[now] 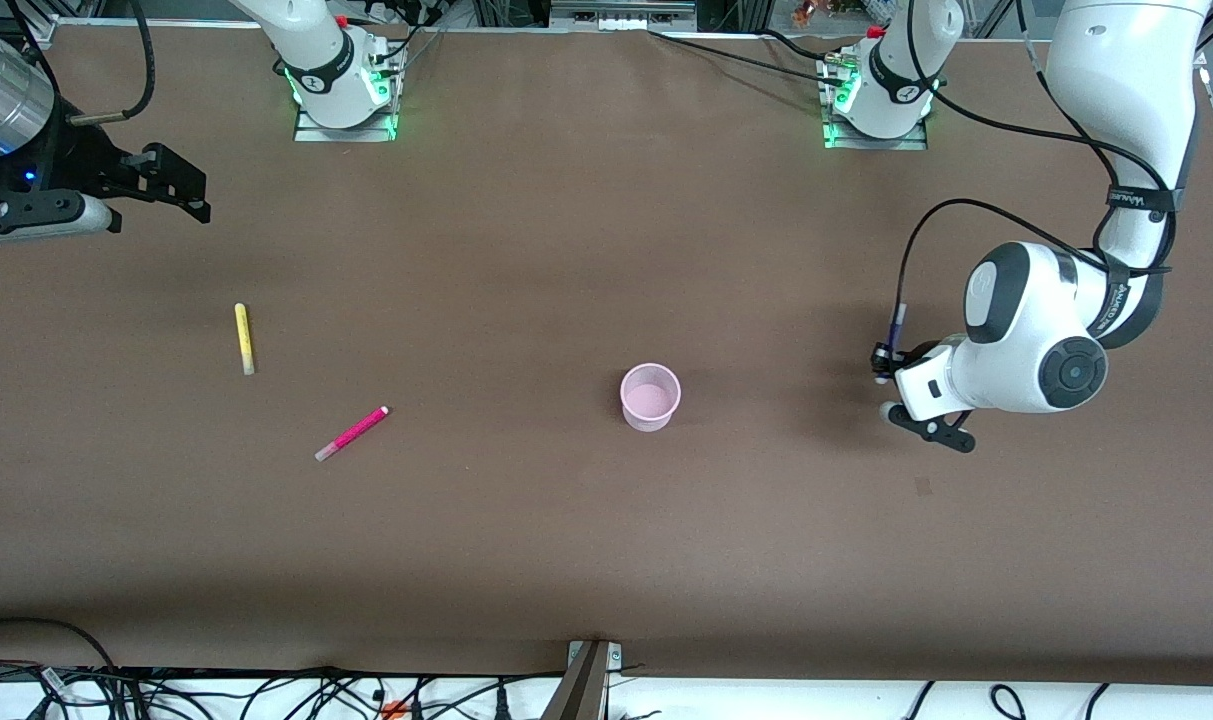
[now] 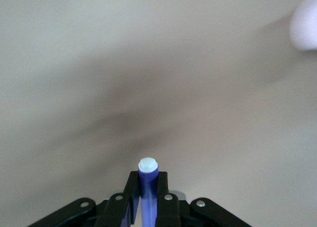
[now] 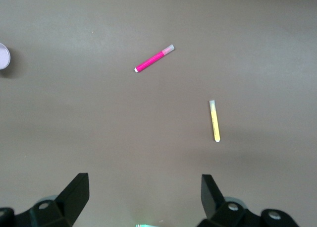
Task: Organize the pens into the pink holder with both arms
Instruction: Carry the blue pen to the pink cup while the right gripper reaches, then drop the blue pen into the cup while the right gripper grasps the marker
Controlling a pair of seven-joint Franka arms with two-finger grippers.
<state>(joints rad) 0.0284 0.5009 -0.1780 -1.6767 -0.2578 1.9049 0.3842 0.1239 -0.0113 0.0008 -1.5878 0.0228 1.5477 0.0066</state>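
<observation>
I should release the dark purple pen with my left gripper inside the empty pink holder point(image 1: 644, 401) near the table's middle.
The pink holder point(image 1: 651, 397) stands upright near the middle of the table. My left gripper point(image 1: 884, 362) hangs over the table between the holder and the left arm's end, shut on the dark purple pen point(image 1: 898, 325). The left wrist view shows its fingers point(image 2: 132, 187) clamped on that pen point(image 2: 147, 175), whitish end outward, with the holder point(image 2: 304, 21) blurred at the edge. My right gripper point(image 1: 191, 190) is open and empty over the right arm's end. The yellow pen point(image 1: 244, 338) and magenta pen point(image 1: 351, 433) lie on the table. The right wrist view shows them too, yellow point(image 3: 214, 120) and magenta point(image 3: 153, 59). The green pen is out of view.
The brown table point(image 1: 566, 250) carries the two arm bases point(image 1: 344, 90) point(image 1: 876, 100) along its edge farthest from the front camera. Cables hang below the nearest edge. The holder point(image 3: 2, 56) shows at the edge of the right wrist view.
</observation>
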